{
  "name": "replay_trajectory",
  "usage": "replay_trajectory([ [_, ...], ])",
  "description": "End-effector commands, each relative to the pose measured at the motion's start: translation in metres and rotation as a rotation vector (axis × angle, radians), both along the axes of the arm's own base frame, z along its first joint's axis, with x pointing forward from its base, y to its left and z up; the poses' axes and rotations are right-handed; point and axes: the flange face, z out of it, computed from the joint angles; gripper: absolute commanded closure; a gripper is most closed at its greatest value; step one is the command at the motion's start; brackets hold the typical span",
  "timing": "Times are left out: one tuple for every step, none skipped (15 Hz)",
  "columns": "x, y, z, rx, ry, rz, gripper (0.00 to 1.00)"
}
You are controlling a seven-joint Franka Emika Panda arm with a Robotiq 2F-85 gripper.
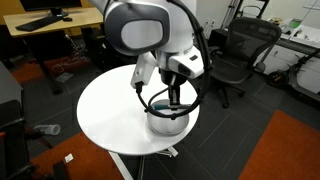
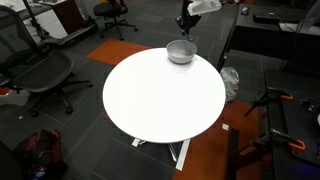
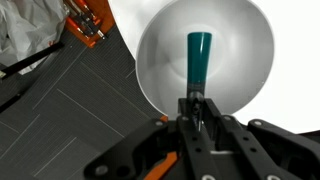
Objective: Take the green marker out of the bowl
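Note:
I need to release the green marker, now held level over the bowl, on the bare white tabletop (image 1: 110,118), well away from the bowl, toward the opposite edge.
The silvery bowl (image 3: 205,50) sits near the edge of the round white table (image 1: 110,115) and shows in both exterior views (image 1: 168,122) (image 2: 181,51). In the wrist view the teal-green marker (image 3: 197,60) is level over the bowl's pale inside, held between my gripper's fingers (image 3: 193,108). The gripper is shut on the marker. In an exterior view my gripper (image 1: 176,100) hangs right above the bowl; the teal marker is plain to see there in its fingers. In the other exterior view the gripper (image 2: 187,22) is above the bowl at the table's far edge.
Dark carpet floor lies beyond the table edge by the bowl (image 3: 70,110). Office chairs (image 1: 240,50) (image 2: 40,70), desks and an orange-and-black object (image 3: 85,25) on the floor surround the table.

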Motion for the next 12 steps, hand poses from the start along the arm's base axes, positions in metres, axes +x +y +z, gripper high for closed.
replay_trajectory([
  [-0.028, 0.018, 0.046, 0.011, -0.034, 0.089, 0.95],
  [-0.031, 0.023, 0.055, 0.008, -0.042, 0.113, 0.95],
  [-0.035, 0.031, 0.065, 0.010, -0.052, 0.137, 0.95],
  [-0.038, 0.039, 0.073, 0.010, -0.054, 0.160, 0.95],
  [-0.041, 0.049, 0.081, 0.013, -0.061, 0.187, 0.95],
  [-0.045, 0.059, 0.088, 0.013, -0.063, 0.208, 0.95],
  [-0.049, 0.071, 0.093, 0.018, -0.063, 0.237, 0.95],
  [-0.054, 0.084, 0.099, 0.020, -0.067, 0.257, 0.95],
  [-0.059, 0.096, 0.103, 0.029, -0.070, 0.273, 0.95],
  [-0.063, 0.108, 0.105, 0.039, -0.054, 0.272, 0.95],
  [-0.069, 0.121, 0.107, 0.052, -0.040, 0.281, 0.95],
  [-0.075, 0.131, 0.108, 0.069, -0.016, 0.289, 0.95],
])
